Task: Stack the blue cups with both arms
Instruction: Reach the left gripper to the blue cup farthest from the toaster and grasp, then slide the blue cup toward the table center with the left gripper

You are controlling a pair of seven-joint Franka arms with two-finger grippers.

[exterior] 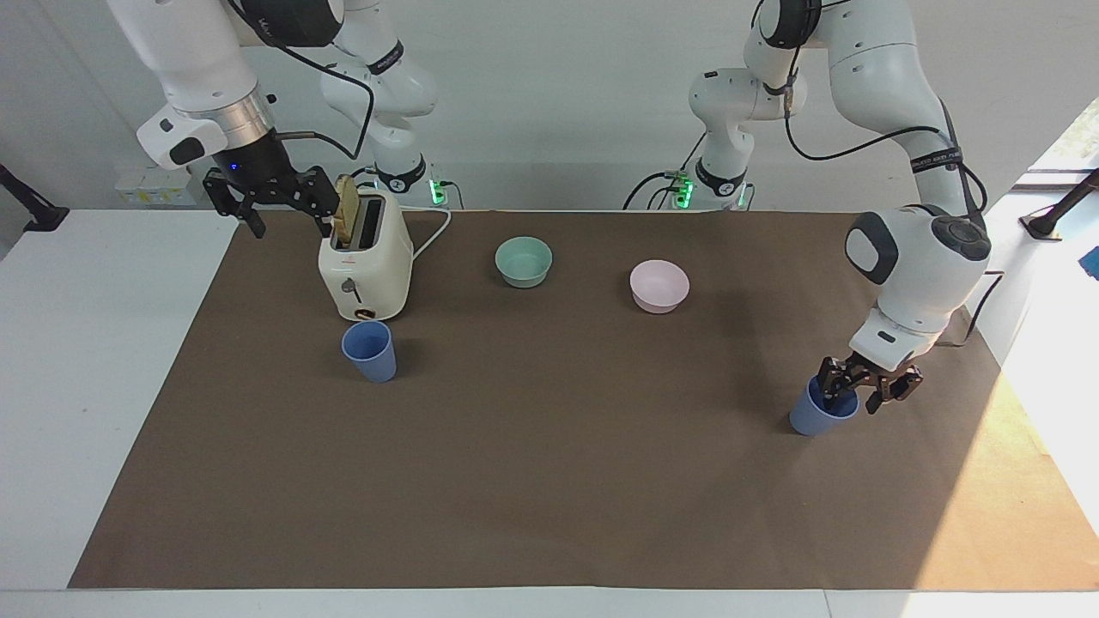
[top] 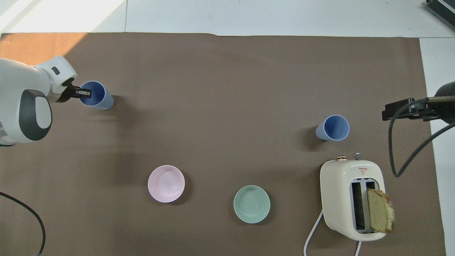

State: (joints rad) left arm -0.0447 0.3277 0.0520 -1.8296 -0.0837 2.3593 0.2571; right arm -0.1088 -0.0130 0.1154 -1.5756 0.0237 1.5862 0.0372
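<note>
I will use my left gripper to set the blue cup on the brown mat (top: pixel 205 121) beyond the gap between the bowls.
One blue cup (exterior: pixel 814 420) (top: pixel 105 102) stands upright on the brown mat toward the left arm's end of the table. My left gripper (exterior: pixel 846 398) (top: pixel 85 93) is shut on that cup's rim, one finger inside and one outside. A second blue cup (exterior: pixel 370 351) (top: pixel 333 128) stands upright and untouched beside the toaster, farther from the robots than it. The right gripper (exterior: pixel 290 221) (top: pixel 398 111) hangs open in the air beside the toaster's top, holding nothing.
A cream toaster (exterior: pixel 365 257) (top: pixel 352 199) with a bread slice (exterior: pixel 346 212) sticking out stands toward the right arm's end. A mint-green bowl (exterior: pixel 524 261) (top: pixel 251 204) and a pale pink bowl (exterior: pixel 658 285) (top: pixel 166 183) sit nearer the robots.
</note>
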